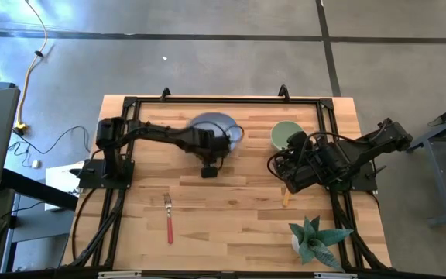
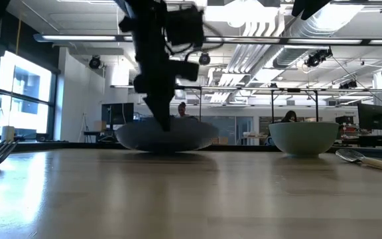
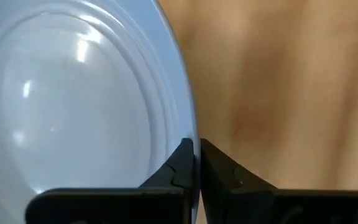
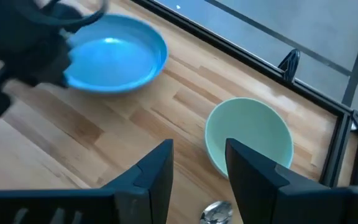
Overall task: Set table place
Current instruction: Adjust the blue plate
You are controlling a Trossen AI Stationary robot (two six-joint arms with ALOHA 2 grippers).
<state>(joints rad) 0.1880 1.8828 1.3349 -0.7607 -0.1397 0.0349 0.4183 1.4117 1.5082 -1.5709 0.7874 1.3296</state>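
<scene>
My right gripper grabs the pale green bowl next by the bowl's near rim (image 1: 275,146) (image 4: 207,146), on the side toward the blue-grey plate.
The round blue-grey plate (image 1: 207,124) sits toward the table's far edge, left of the pale green bowl (image 1: 285,136), which stands on its base. My left gripper (image 3: 196,155) reaches down from above and is shut on the plate. My right gripper (image 4: 197,177) is open and hovers just short of the bowl (image 4: 248,138), touching nothing. The orange-handled spoon (image 1: 286,194) lies flat near my right gripper (image 1: 281,167). The red-handled fork (image 1: 169,221) lies flat toward the near edge. My left gripper pinches the plate's rim (image 3: 190,134) between its two fingers, one finger inside the plate and one outside. The fingers (image 2: 161,119) come from above, pointing down, at the rim's near side. The plate (image 2: 166,136) is tilted, its near side raised.
A spiky teal-green potted plant (image 1: 316,240) stands at the near right corner. The black rail frame (image 1: 223,99) runs along the table's far edge and both sides. Bare wood (image 1: 231,209) lies between fork and spoon.
</scene>
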